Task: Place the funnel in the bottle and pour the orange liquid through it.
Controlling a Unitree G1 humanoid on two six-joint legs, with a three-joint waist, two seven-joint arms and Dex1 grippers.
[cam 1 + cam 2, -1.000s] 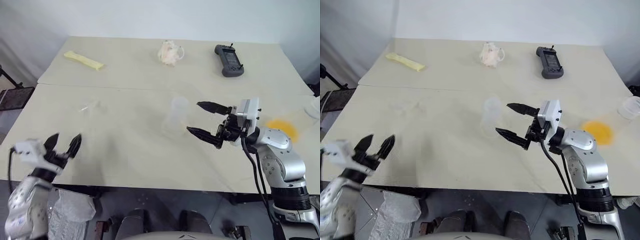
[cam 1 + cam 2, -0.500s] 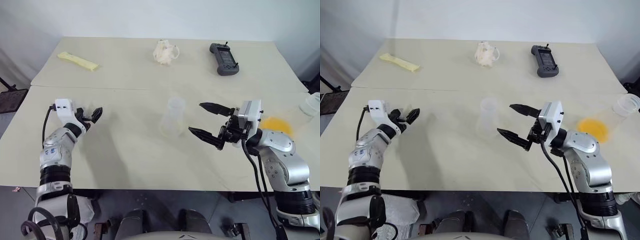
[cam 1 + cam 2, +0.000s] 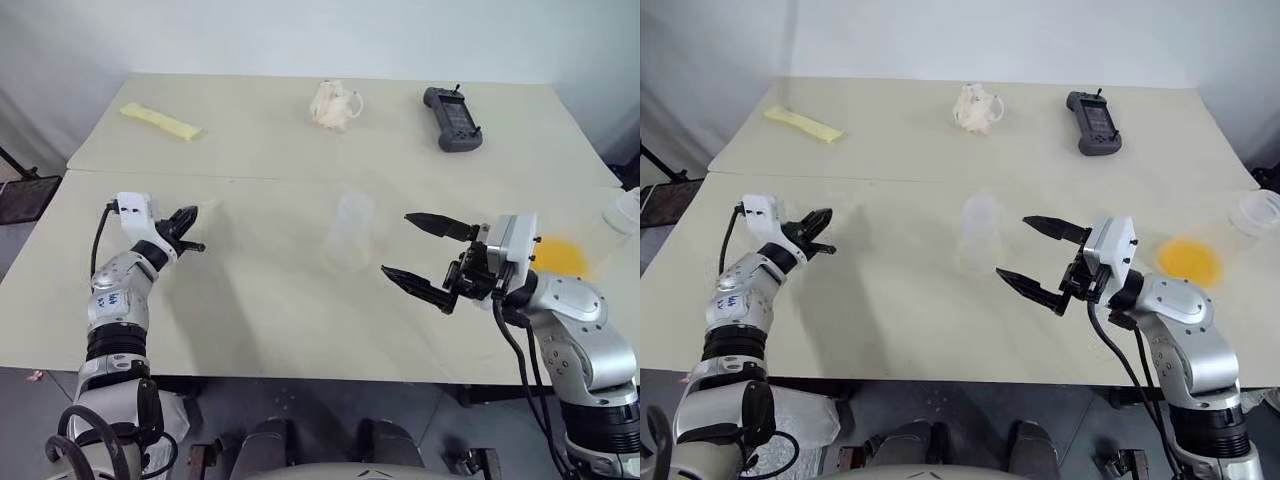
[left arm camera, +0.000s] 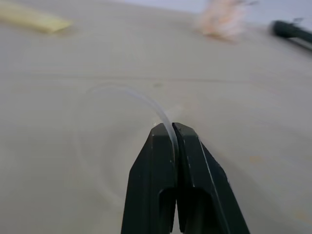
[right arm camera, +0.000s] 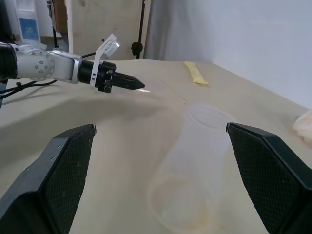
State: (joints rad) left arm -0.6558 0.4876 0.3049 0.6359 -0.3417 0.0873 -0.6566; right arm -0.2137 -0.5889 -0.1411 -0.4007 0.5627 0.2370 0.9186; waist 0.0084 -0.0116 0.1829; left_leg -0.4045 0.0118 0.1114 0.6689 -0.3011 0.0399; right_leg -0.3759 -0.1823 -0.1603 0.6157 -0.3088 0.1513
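Observation:
Next, I release the funnel from my left gripper into the opening of the clear bottle [image 3: 356, 201], which stands in the middle of the table.
The funnel [image 4: 127, 95] is a clear, thin-walled piece lying on the left half of the table. My left gripper [image 3: 194, 230] is shut on the funnel's rim, which runs between the black fingertips [image 4: 161, 134]. The bottle [image 3: 350, 236] stands upright mid-table, transparent and empty-looking. My right gripper [image 3: 397, 244] hangs open just right of the bottle, its jaws wide apart and nothing between them. The orange liquid [image 3: 562, 255] shows through a clear container [image 3: 1255, 212] near the table's right edge.
At the back of the table lie a yellow strip [image 3: 160, 121], a crumpled cream-coloured object [image 3: 335, 103] and a black handheld controller [image 3: 452, 118]. A seam [image 3: 260, 178] crosses the table between the back row and the working area.
My left arm started over the table's front left corner, reached forward to the funnel, and its jaws went from open to shut on the rim. My right gripper stayed open, drawing back slightly.

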